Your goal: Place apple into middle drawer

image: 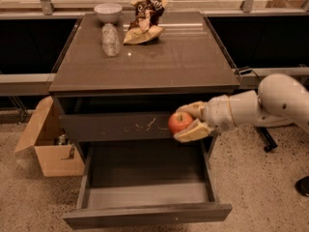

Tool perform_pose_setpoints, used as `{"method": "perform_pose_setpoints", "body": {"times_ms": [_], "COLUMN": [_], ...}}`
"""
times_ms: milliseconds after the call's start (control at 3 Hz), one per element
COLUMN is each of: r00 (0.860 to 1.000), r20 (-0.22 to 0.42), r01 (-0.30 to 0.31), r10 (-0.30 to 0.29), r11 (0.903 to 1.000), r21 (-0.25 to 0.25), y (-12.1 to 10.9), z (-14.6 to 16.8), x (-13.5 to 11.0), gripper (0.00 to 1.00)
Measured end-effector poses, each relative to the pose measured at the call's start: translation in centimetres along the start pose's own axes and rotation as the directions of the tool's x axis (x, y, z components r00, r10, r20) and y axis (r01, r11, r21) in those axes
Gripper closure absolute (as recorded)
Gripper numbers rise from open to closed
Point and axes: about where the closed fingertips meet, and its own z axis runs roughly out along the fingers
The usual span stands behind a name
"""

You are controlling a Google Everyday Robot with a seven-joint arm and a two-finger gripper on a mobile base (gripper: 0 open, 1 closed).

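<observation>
My gripper is going to release the red apple, which hangs above the drawer now, onto the open drawer's grey bottom [176, 173], toward the side of the drawer that is nearest my arm.
My gripper [187, 122] comes in from the right on a white arm and is shut on the small red apple [179, 123]. The apple hangs in front of the scratched drawer front [116, 126], above the right part of the open drawer [145, 193]. That open drawer is wide and shallow, with a smooth grey floor and a plain front panel [145, 216]. It is pulled out toward me and nothing lies in it. The apple is well above its floor.
On the cabinet top [174, 57] stand a white bowl [107, 12], a lying plastic bottle [110, 39] and a brown and tan snack bag [145, 19]. An open cardboard box [50, 144] sits on the floor at the left. A chair base [303, 185] is at the right.
</observation>
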Motion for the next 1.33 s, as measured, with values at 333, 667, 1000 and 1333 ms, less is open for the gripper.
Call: {"method": "perform_pose_setpoints", "body": {"times_ms": [333, 667, 1000, 1333], "r00": [0.999, 0.994, 0.986, 0.976], "r20": [0.013, 0.020, -0.002, -0.042], "r01": [-0.043, -0.108, -0.166, -0.214], "r10": [0.043, 0.108, 0.166, 0.214], "r11": [0.9990, 0.9940, 0.9860, 0.9765], "r21": [-0.015, -0.020, -0.020, -0.020], "y": [2.1, 3.1, 3.5, 4.0], "z": [2.7, 5.1, 7.5, 9.3], "x": [3.8, 8.3, 13.1, 17.4], "gripper": [1.00, 1.00, 1.00, 1.00]}}
